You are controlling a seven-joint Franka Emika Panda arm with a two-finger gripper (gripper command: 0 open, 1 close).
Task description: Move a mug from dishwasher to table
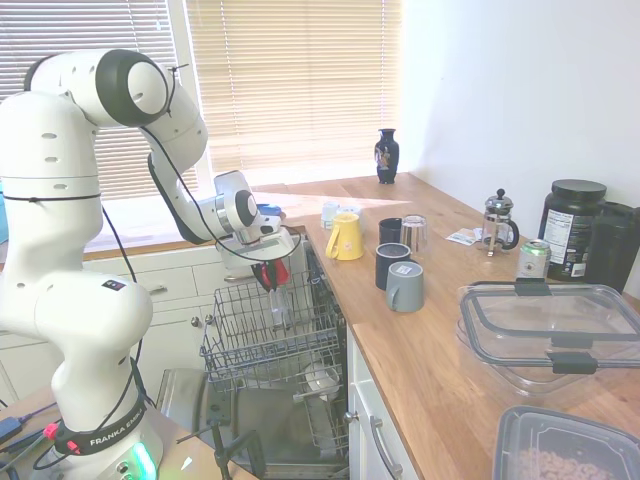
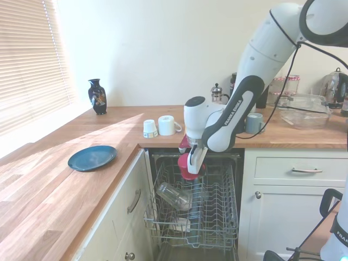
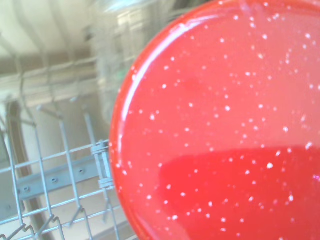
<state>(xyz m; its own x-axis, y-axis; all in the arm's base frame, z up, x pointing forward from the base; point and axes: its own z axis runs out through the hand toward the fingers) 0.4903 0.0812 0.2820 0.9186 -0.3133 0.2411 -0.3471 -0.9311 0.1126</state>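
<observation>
Next, my gripper sets down and lets go of the red mug on the wooden countertop (image 2: 220,139) in front of the French press, close to the grey mug.
The red mug (image 1: 271,276) (image 2: 186,169) hangs just above the dishwasher's grey wire rack (image 1: 262,335) (image 2: 209,215), lifted free of the tines. My gripper (image 1: 269,270) (image 2: 191,163) is shut on the mug, which hangs from its fingers. In the wrist view the mug's glossy, speckled red surface (image 3: 220,130) fills most of the picture, with rack wires behind it. The wooden countertop (image 1: 440,350) (image 2: 49,185) runs beside and behind the dishwasher; the mug is over the rack, not over the wood.
On the counter stand a yellow mug (image 1: 344,237), dark blue mug (image 1: 390,263), grey mug (image 1: 405,287), a French press (image 1: 497,222), can (image 1: 533,258) and plastic containers (image 1: 550,330). A blue plate (image 2: 92,157), two white mugs (image 2: 160,126) and a vase (image 2: 97,96) sit at the corner. A glass (image 2: 174,196) lies in the rack.
</observation>
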